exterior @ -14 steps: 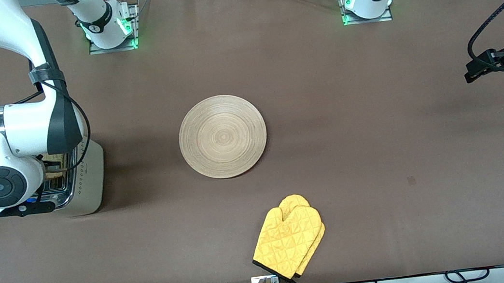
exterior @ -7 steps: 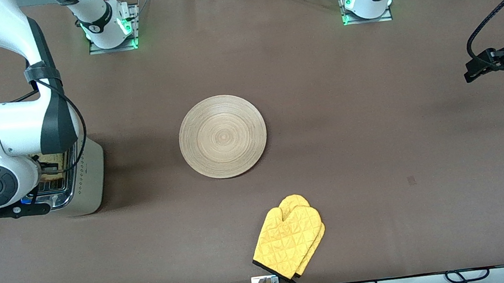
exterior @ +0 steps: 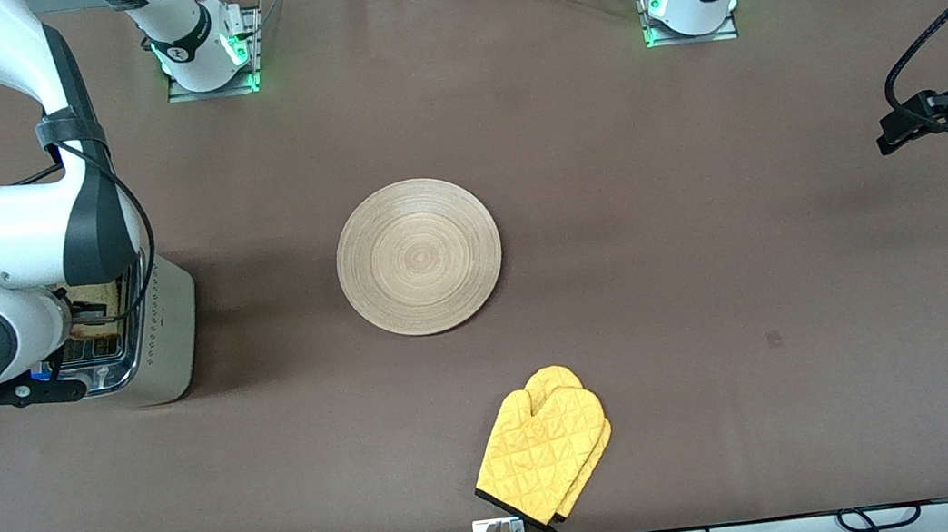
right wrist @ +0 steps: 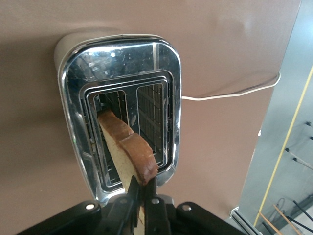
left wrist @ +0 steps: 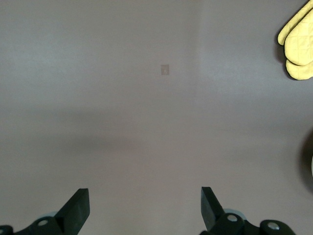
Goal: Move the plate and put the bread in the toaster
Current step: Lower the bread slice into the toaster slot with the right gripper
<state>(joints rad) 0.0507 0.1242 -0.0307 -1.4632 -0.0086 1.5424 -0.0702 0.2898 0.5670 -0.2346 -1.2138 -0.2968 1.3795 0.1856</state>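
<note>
Next, my right gripper releases the bread once it is down in the toaster's slot farther from the white cord (exterior: pixel 99 315) (right wrist: pixel 118 139).
The toaster (exterior: pixel 162 330) stands at the right arm's end of the table; its chrome top with two slots shows in the right wrist view (right wrist: pixel 166 68). My right gripper (right wrist: pixel 145 188) is over the toaster, shut on the bread (right wrist: pixel 128 149), a brown-crusted slice whose lower part is down in one slot. In the front view the bread (exterior: pixel 90 303) peeks out beneath the right arm. The round light-wood plate (exterior: pixel 419 257) lies mid-table. My left gripper (left wrist: pixel 144 208) is open and empty, held over bare table at the left arm's end, where that arm waits.
A yellow quilted oven mitt (exterior: pixel 546 451) lies near the table's front edge, nearer the camera than the plate; it also shows in the left wrist view (left wrist: pixel 298 46). The toaster's white cord (right wrist: pixel 230 90) runs off the table's end.
My right arm's wrist has risen slightly over the toaster, with the bread still held. The left arm, plate and mitt have not moved.
</note>
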